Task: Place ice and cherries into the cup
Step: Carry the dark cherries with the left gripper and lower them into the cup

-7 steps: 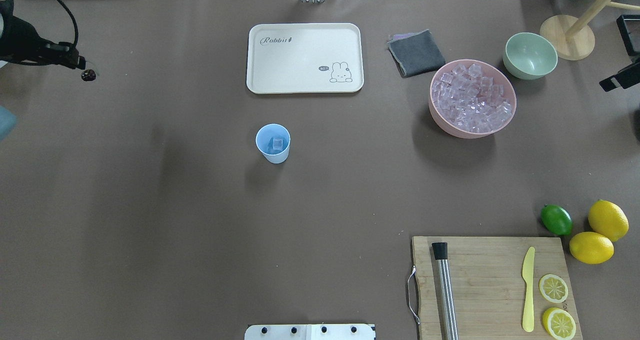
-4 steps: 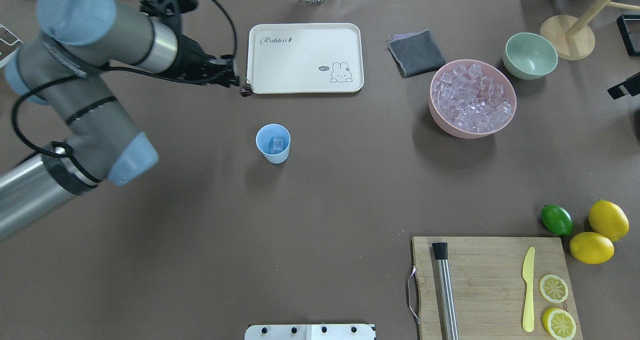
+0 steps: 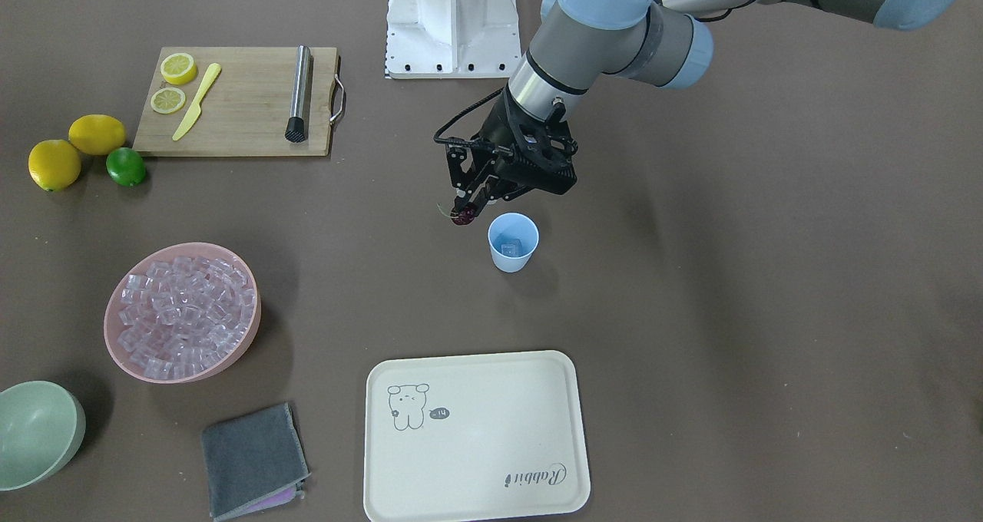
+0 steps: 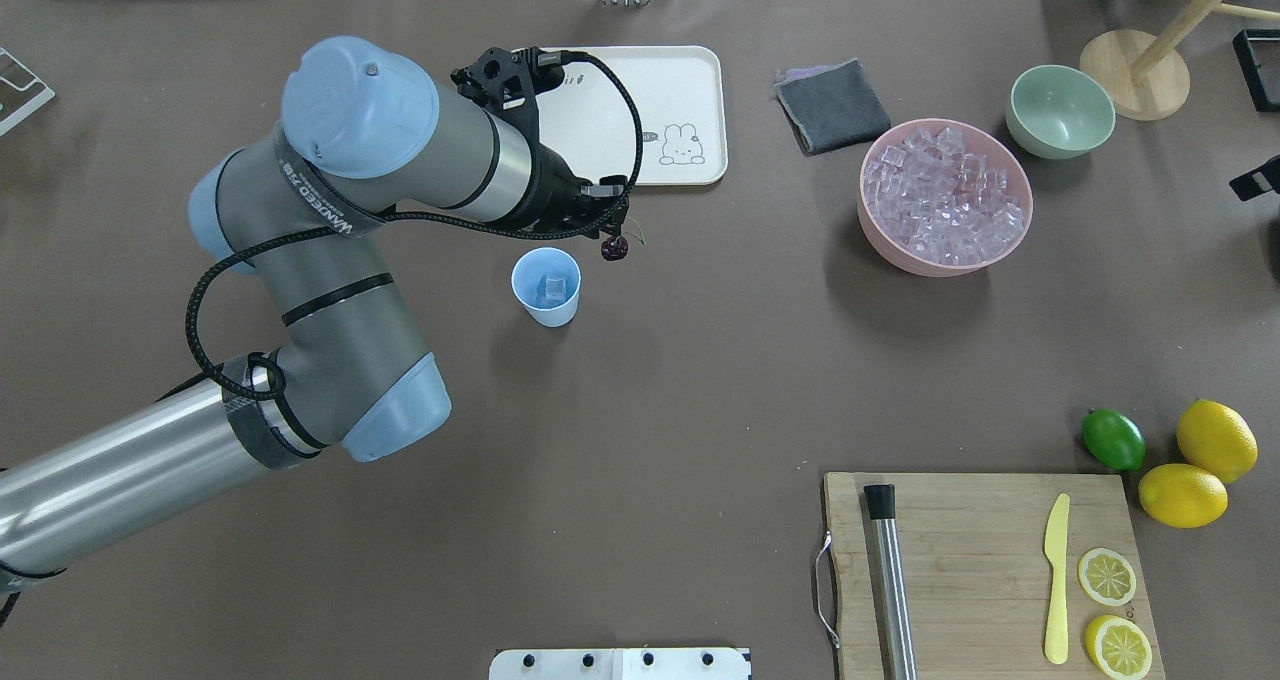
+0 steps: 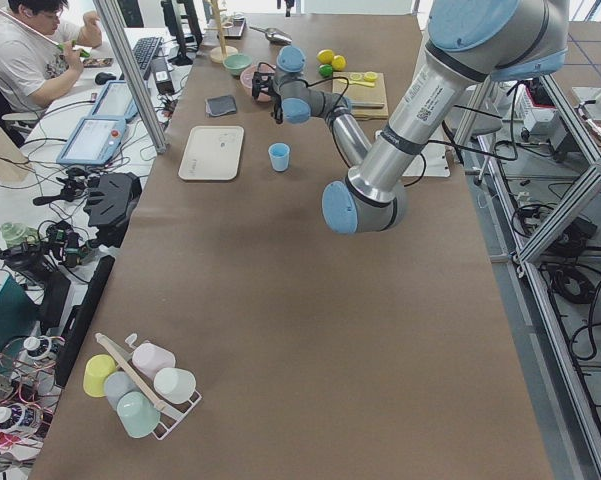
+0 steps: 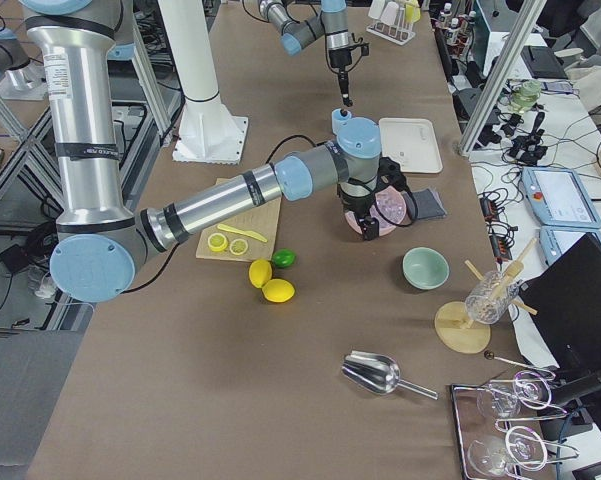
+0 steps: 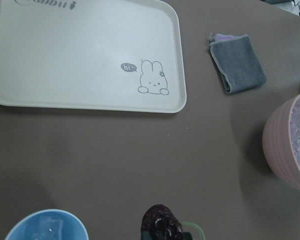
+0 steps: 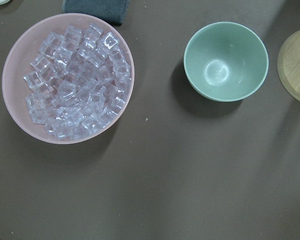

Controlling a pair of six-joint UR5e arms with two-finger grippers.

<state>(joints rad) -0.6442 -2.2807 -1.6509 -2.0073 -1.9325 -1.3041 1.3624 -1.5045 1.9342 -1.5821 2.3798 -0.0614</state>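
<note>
Next, my left gripper lets go of the dark cherries inside the light-blue cup point(image 3: 515, 241) point(image 7: 50, 229), next to the ice cube.
The light-blue cup point(image 4: 546, 286) stands mid-table with one ice cube point(image 4: 555, 286) in it; it also shows in the front view point(image 3: 513, 242). My left gripper point(image 4: 612, 228) is shut on the dark cherries point(image 4: 613, 248) themselves, which hang just beyond the cup's far-right rim, not over its mouth. The cherries also show in the front view point(image 3: 463, 216) and the left wrist view point(image 7: 161, 225). The pink bowl point(image 4: 880, 240) holds many ice cubes point(image 4: 945, 195). A black part of my right gripper point(image 4: 1258, 178) shows at the right edge; whether it is open or shut is not visible.
A cream tray point(image 4: 680, 110) lies behind the cup, partly under my left arm. A grey cloth point(image 4: 833, 105) and a green bowl point(image 4: 1060, 110) sit near the pink bowl. A cutting board point(image 4: 970, 560), a lime point(image 4: 1113, 439) and lemons point(image 4: 1183, 495) are at the front right.
My left arm has swung from the far left edge to the right with the cherries in its grip, and now holds them beside the cup. The cup has not moved.
</note>
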